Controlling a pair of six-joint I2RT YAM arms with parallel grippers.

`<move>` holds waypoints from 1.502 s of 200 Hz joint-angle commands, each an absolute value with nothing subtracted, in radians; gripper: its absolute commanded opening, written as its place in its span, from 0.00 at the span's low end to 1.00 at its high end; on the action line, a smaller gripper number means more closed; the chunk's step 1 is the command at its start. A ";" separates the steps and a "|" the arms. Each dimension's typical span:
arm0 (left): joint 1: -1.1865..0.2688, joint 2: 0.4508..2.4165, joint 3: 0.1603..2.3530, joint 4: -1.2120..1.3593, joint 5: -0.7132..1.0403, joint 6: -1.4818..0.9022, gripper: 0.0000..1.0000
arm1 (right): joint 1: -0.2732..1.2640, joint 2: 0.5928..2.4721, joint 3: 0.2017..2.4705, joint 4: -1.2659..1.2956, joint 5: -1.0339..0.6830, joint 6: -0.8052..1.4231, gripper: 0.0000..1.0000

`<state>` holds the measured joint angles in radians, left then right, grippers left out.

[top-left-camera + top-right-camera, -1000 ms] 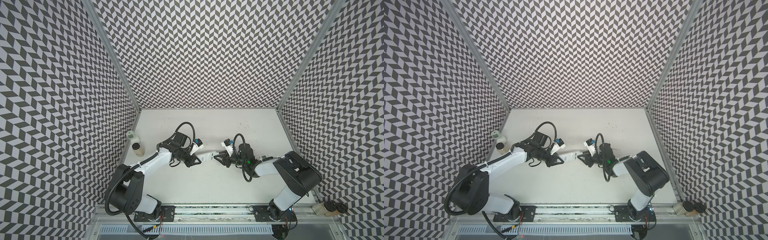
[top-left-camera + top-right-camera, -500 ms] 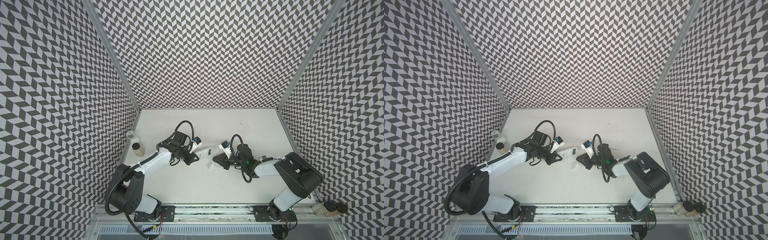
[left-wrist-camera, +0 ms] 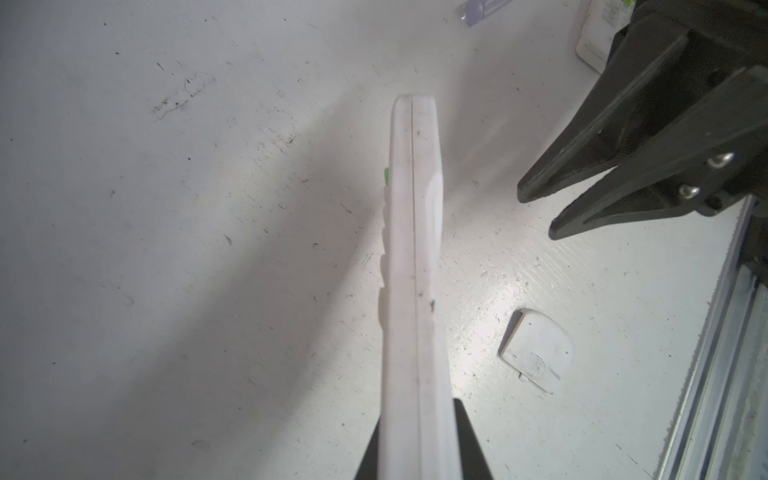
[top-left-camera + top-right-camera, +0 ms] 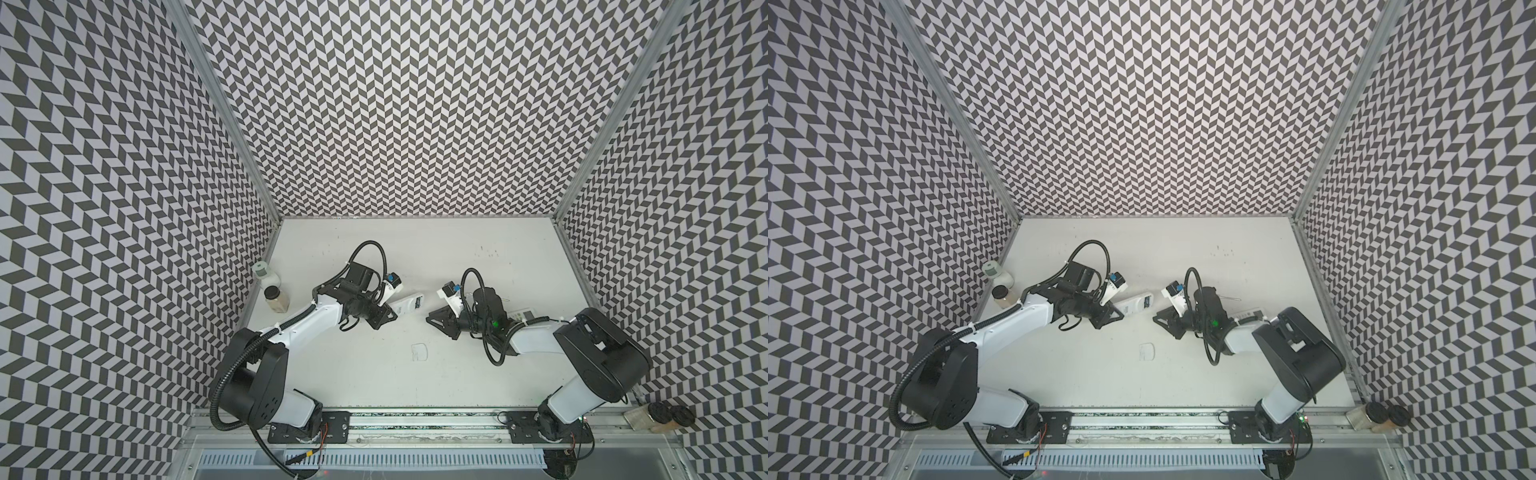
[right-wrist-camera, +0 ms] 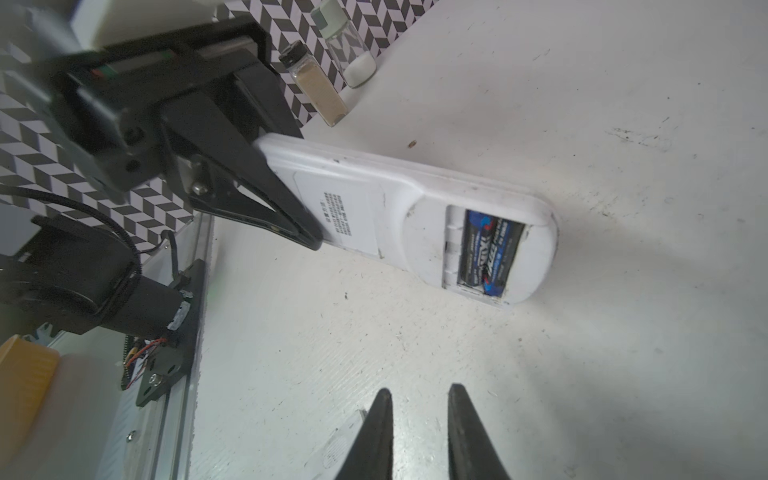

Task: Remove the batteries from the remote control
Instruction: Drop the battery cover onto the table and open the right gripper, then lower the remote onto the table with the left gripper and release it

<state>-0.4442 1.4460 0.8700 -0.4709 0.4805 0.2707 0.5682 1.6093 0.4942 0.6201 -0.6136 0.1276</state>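
Observation:
Next, my left gripper lays the white remote control on the table [image 4: 412, 324] [image 3: 430, 312] just behind the small white battery cover.
My left gripper [image 4: 388, 320] [image 4: 1117, 318] [image 3: 417, 432] is shut on one end of the white remote control [image 4: 409, 309] [image 4: 1138, 305] [image 3: 415, 291] [image 5: 395, 212], holding it on edge above the table. The remote's back compartment is uncovered. Two black batteries [image 5: 488, 251] with blue print lie side by side in it. My right gripper [image 4: 432, 322] [image 4: 1156, 320] [image 3: 536, 212] [image 5: 419, 395] hovers a short way off the remote's free end. Its jaws stand slightly open with nothing between them.
A small white battery cover [image 4: 419, 351] [image 4: 1147, 351] [image 3: 538, 355] lies on the table below the grippers. A second white remote [image 4: 523, 325] [image 4: 1250, 313] and a thin screwdriver [image 4: 1229, 298] lie behind the right arm. Two spice jars [image 4: 276, 299] [image 5: 320, 87] stand at the left wall.
The right gripper was at the remote's free end a second ago and has barely moved since, its jaws closing a little. The left gripper keeps its hold.

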 commanded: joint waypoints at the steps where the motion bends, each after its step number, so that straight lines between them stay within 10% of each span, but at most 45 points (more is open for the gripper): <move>1: -0.440 1.441 0.866 -0.437 0.508 0.268 0.00 | 0.575 1.564 0.502 0.611 -0.561 0.111 0.26; 184: -0.560 1.563 0.870 -0.451 0.445 0.334 0.08 | 0.555 1.537 0.471 0.632 -0.515 0.121 0.65; 300: -0.528 1.527 0.845 -0.417 0.294 0.326 0.59 | 0.551 1.669 0.558 0.640 -0.531 0.131 0.66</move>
